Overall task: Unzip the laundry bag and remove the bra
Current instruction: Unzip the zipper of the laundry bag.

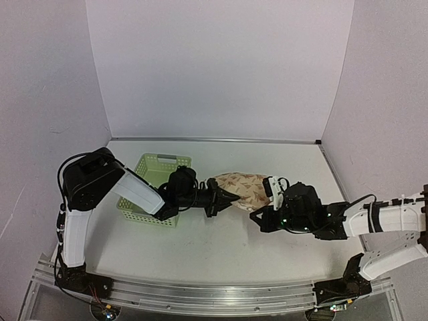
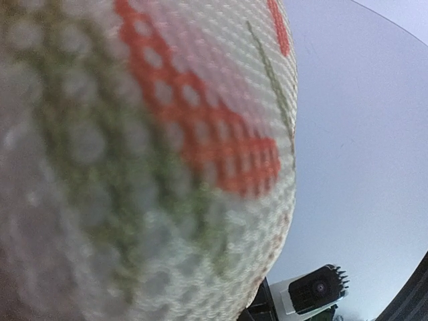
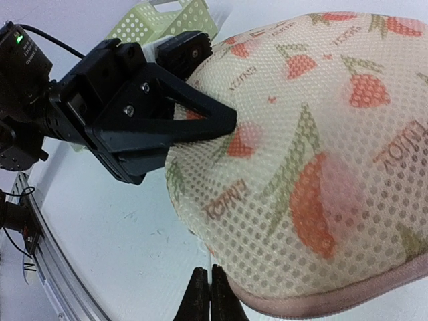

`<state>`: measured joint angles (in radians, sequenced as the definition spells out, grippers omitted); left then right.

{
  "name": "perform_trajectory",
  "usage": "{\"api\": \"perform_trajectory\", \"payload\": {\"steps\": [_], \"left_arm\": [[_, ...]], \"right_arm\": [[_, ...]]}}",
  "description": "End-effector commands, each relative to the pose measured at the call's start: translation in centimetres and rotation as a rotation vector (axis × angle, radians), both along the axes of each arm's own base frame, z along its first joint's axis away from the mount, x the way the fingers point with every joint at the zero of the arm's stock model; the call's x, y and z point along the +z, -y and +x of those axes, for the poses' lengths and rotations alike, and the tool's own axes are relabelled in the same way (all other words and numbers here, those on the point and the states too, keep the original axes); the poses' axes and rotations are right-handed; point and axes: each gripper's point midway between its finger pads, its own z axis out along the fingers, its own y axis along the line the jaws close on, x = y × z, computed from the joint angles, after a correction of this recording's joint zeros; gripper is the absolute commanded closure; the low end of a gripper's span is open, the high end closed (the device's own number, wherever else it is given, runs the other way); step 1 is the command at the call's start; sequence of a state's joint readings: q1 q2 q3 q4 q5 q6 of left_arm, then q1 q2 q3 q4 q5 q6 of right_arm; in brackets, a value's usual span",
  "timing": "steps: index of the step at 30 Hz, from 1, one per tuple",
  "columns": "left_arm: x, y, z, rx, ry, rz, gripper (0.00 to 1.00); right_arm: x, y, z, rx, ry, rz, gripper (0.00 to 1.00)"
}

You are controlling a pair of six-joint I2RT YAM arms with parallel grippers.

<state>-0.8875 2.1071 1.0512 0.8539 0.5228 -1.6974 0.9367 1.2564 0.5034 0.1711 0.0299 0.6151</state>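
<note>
Next, my left gripper opens, backs off and takes the zip edging (image 3: 242, 294) before unzipping, since it is pinching the laundry bag's mesh away from the pink zip edging.
The laundry bag (image 1: 242, 185) is beige mesh with red-and-green print and is held up above mid-table. My left gripper (image 1: 219, 198) clamps its left end; in the right wrist view one black finger (image 3: 200, 124) presses into the fabric (image 3: 314, 154). The left wrist view is filled by blurred bag fabric (image 2: 147, 160), and its own fingers are hidden. My right gripper (image 3: 208, 294) is shut, its tips at the pink zip edging (image 3: 321, 304) at the bag's near side; a thin bit of the bag's edge is pinched between them. It also shows in the top view (image 1: 261, 215). The bra is hidden.
A light green lattice basket (image 1: 164, 158) stands left of the bag, behind the left arm, and also shows in the right wrist view (image 3: 167, 20). A metal rail (image 1: 200, 294) runs along the near table edge. White walls enclose the back and sides.
</note>
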Motion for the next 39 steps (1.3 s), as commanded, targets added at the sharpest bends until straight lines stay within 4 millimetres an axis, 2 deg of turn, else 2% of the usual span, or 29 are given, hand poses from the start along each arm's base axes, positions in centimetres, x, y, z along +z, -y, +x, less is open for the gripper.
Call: {"api": "perform_trajectory", "payload": {"steps": [1,9,15,22,26,29,33,35,36,39], "left_arm": [[3.3,0.9,0.2,-0.06,0.102,-0.079,1.0],[2.1,1.5,-0.4,-0.152,0.126,-0.069,1.0],[0.3,1.5,-0.9,-0.229,0.155,-0.011,1.0],[-0.9,0.5,0.3,-0.271,0.221,0.077,1.0],[-0.8,0.8,0.6,-0.325,0.264,0.08,1.0],[-0.9,1.2,0.9,-0.371,0.297,0.099,1.0],[-1.3,0.7,2.6,-0.373,0.327,0.168,1.0],[-1.1,0.2,4.3,-0.36,0.364,0.235,1.0],[-1.5,-0.1,5.0,-0.36,0.379,0.299,0.98],[-0.9,-0.7,6.5,-0.354,0.443,0.416,0.79]], "right_arm": [[-0.2,3.3,-0.1,-0.068,0.039,-0.09,1.0],[-0.9,6.5,-0.5,-0.137,0.025,-0.17,1.0],[-0.7,8.4,-0.3,-0.194,0.03,-0.209,1.0],[0.1,9.5,-0.5,-0.209,0.036,-0.232,1.0],[-0.2,9.0,-1.1,-0.176,0.004,-0.215,1.0],[-0.6,7.8,-1.8,-0.116,-0.027,-0.179,1.0],[-0.5,5.7,-2.5,-0.044,-0.055,-0.078,1.0],[-0.9,5.1,-2.6,-0.034,-0.076,-0.06,1.0],[-1.0,4.8,-2.5,-0.036,-0.081,-0.052,1.0],[-0.6,3.3,-2.4,-0.024,-0.093,0.011,1.0]]}}
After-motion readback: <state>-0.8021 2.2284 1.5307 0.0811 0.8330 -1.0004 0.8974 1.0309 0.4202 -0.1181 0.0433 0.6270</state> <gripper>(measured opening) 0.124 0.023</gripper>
